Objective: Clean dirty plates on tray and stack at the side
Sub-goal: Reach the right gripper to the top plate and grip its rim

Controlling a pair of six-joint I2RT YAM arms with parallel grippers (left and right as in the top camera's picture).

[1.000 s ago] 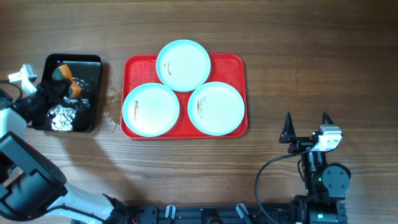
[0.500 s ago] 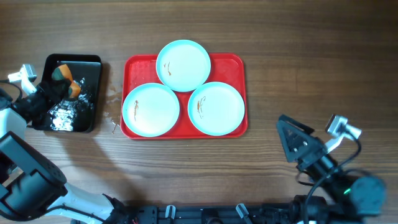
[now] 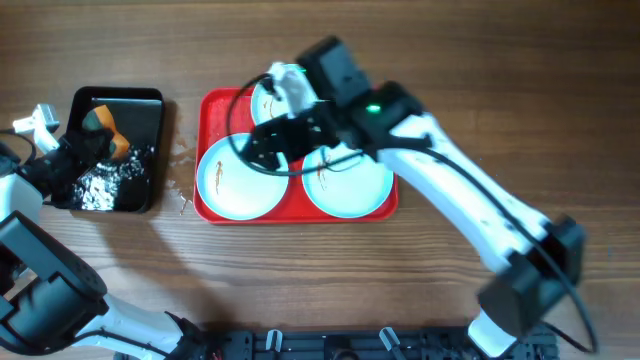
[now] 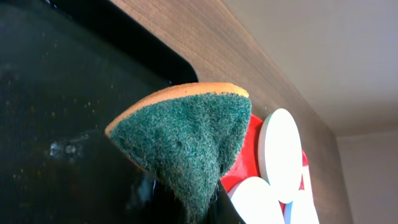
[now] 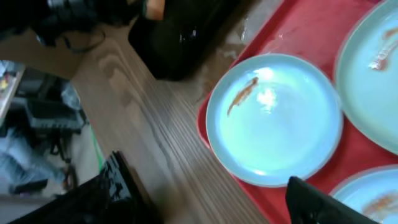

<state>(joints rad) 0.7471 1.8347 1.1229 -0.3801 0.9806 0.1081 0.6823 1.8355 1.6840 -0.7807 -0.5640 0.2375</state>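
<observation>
My right gripper will go to the plate nearest the black tray. It will take hold of that plate's rim (image 3: 284,166) (image 5: 339,142), on the side facing the other plates.
Three pale aqua plates lie on the red tray (image 3: 215,108): a front left plate (image 3: 235,182), a front right plate (image 3: 352,188) and a back plate (image 3: 262,98) partly hidden by my right arm. Each carries a small brown smear. My right gripper (image 3: 264,150) hovers open and empty over the back edge of the front left plate (image 5: 273,118), its fingers (image 5: 118,186) spread wide. My left gripper (image 3: 92,142) is at the black tray, shut on a green and orange sponge (image 4: 186,134). The sponge also shows in the overhead view (image 3: 104,127).
The black tray (image 3: 152,108) stands left of the red tray and holds water with white glare on it. Water drops (image 3: 181,155) lie on the wood between the two trays. In the right wrist view the black tray (image 5: 186,31) lies beyond the front left plate.
My right arm has swung from the table's front right up and left, over the red tray. My left gripper stays at the black tray with the sponge.
</observation>
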